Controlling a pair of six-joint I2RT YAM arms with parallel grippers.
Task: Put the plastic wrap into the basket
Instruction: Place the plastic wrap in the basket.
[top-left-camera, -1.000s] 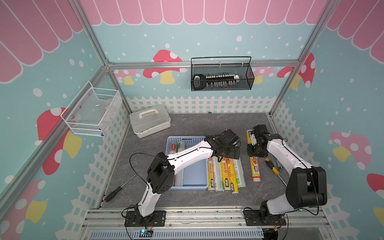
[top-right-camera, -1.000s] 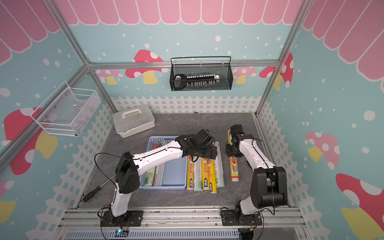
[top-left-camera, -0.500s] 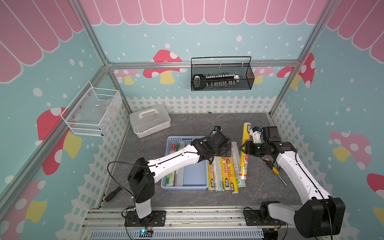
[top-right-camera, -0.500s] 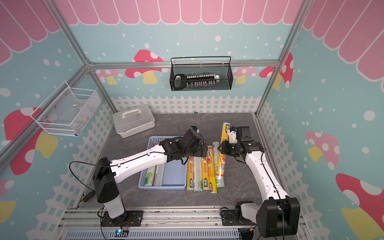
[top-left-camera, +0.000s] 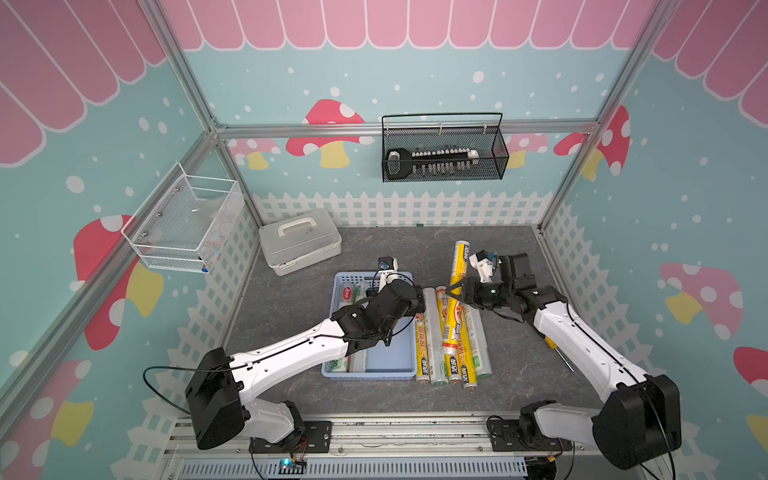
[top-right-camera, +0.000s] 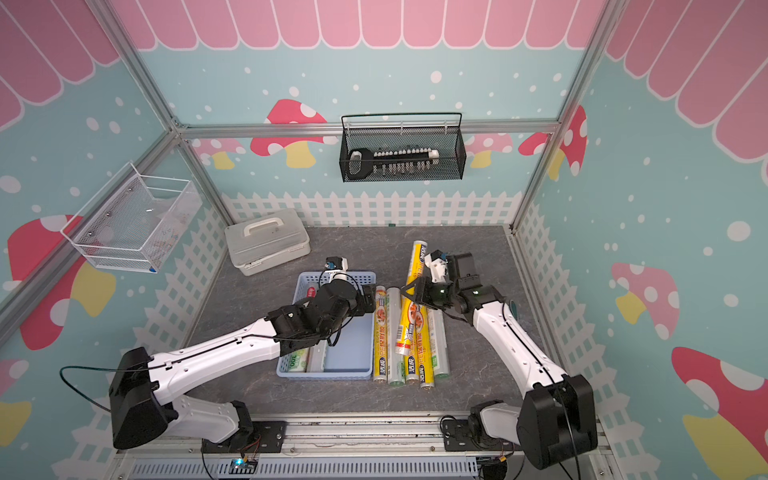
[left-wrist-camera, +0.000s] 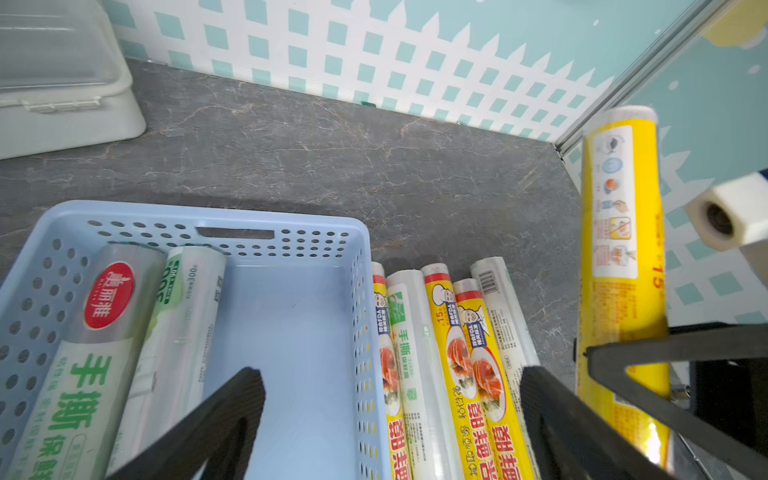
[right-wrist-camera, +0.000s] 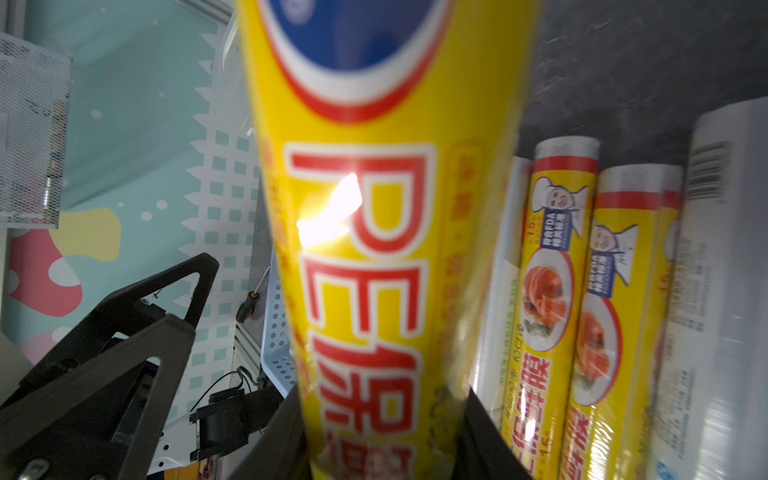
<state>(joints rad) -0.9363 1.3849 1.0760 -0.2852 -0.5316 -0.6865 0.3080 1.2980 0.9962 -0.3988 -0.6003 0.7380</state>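
Next, my right hand releases the yellow roll in the light blue basket (top-left-camera: 373, 328), against the silvery rolls.
My right gripper (top-left-camera: 456, 293) is shut on a yellow roll of plastic wrap (top-left-camera: 459, 266) near its middle. The roll hangs lengthwise above several more rolls (top-left-camera: 449, 365) lying side by side on the table, right of the light blue basket (top-left-camera: 370, 376). The wrist view shows black fingers (right-wrist-camera: 484, 432) pressed against both sides of the held roll (right-wrist-camera: 365, 257). Two silvery rolls with green print (left-wrist-camera: 95, 332) lie along the basket's left side. My left gripper (left-wrist-camera: 390, 415) stands open and holds nothing. It hovers over the basket's right wall (left-wrist-camera: 361, 316), one finger over the basket floor, the other over the row.
A white lidded box (top-left-camera: 299, 245) stands at the back left of the table. A black wire basket (top-left-camera: 442, 149) hangs on the back wall and a white wire basket (top-left-camera: 183, 224) on the left wall. A yellow-handled screwdriver (top-left-camera: 550, 343) lies under my right arm.
My right gripper has lifted the yellow roll off the table at the right and carried it left over the row. My left gripper has drawn back leftward to the basket's right wall.
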